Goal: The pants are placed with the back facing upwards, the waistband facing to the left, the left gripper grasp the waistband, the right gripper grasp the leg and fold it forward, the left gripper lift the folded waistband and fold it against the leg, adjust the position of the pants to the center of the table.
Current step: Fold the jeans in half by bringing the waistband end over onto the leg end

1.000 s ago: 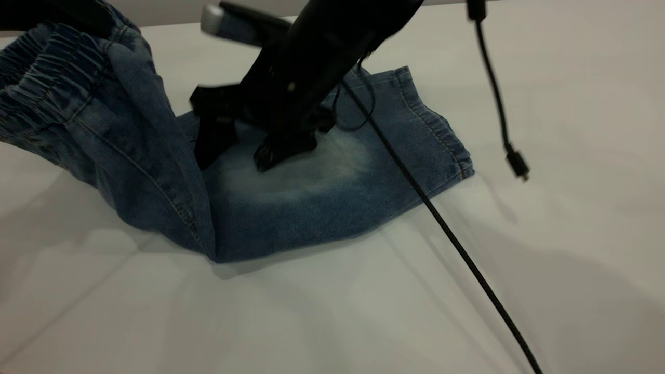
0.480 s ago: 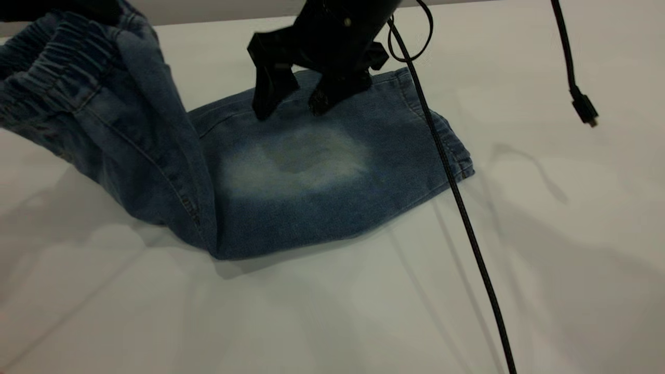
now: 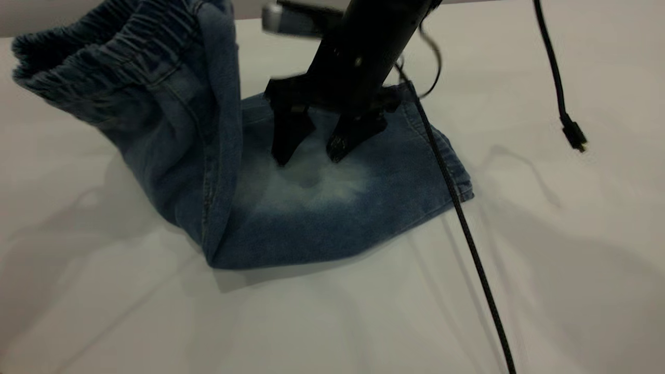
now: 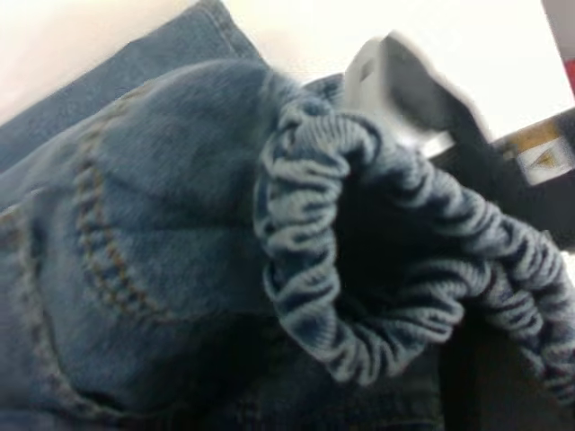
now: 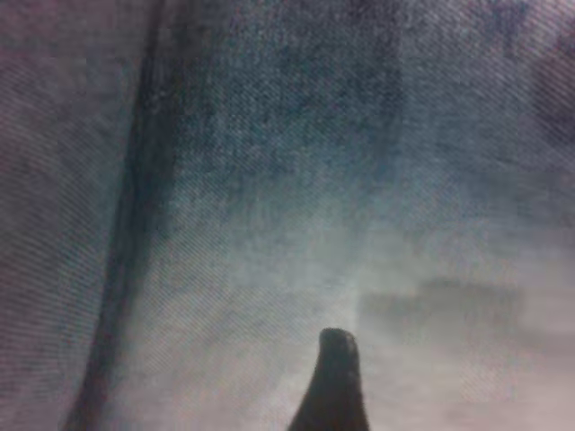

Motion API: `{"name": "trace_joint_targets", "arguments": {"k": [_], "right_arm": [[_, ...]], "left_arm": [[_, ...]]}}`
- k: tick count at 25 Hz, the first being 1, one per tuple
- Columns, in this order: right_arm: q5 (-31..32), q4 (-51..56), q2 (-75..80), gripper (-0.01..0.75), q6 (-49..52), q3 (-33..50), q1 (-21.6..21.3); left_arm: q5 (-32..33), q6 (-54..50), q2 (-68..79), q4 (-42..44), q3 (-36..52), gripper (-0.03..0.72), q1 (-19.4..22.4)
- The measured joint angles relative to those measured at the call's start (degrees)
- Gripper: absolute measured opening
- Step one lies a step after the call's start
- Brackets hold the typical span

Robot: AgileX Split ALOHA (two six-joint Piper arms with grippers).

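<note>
The ruffled waistband, now held up off the table, will be released by my left gripper short of the leg's hem, just beside the pale patch.
The blue denim pants (image 3: pixel 322 228) lie folded lengthwise on the white table (image 3: pixel 156 322). The ruffled waistband (image 3: pixel 104 57) is raised off the table at the left, and the cloth below it stands nearly upright. In the left wrist view the waistband (image 4: pixel 377 260) bunches right in front of the camera and covers my left gripper, which holds it up. My right gripper (image 3: pixel 311 153) stands open over the pale patch on the leg (image 3: pixel 374 208), fingertips just above the cloth and nothing between them. One fingertip (image 5: pixel 334 377) shows over the denim.
A black cable (image 3: pixel 467 244) runs from the right arm across the leg hem and down over the table to the front edge. A second cable with a loose plug (image 3: pixel 572 134) dangles at the right.
The raised waistband has swung up and to the right, toward the leg. My right gripper lifted off the pale patch, shifted back, then came down over it again, still open.
</note>
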Motion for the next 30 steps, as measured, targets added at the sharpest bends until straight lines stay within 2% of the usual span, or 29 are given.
{"name": "trace_joint_targets", "arguments": {"k": [8, 15, 24, 30], "right_arm": [[-2.43, -4.19, -11.11, 0.526, -0.17, 0.0, -4.42], [0.68, -5.15, -20.68, 0.526, -0.17, 0.0, -10.15], [5.04, -5.42, -22.57, 0.526, -0.17, -0.05, -10.7], [4.95, -5.42, -22.57, 0.526, -0.17, -0.05, -10.7]], "left_arm": [[0.25, 0.92, 0.0, -3.66, -0.07, 0.093, -0.16], [-4.88, 2.32, 1.69, -4.38, -1.53, 0.093, -4.04], [-4.9, 2.38, 12.91, -3.88, -11.64, 0.093, -8.13], [-4.83, 2.38, 23.03, -3.88, -20.87, 0.093, -10.74]]}}
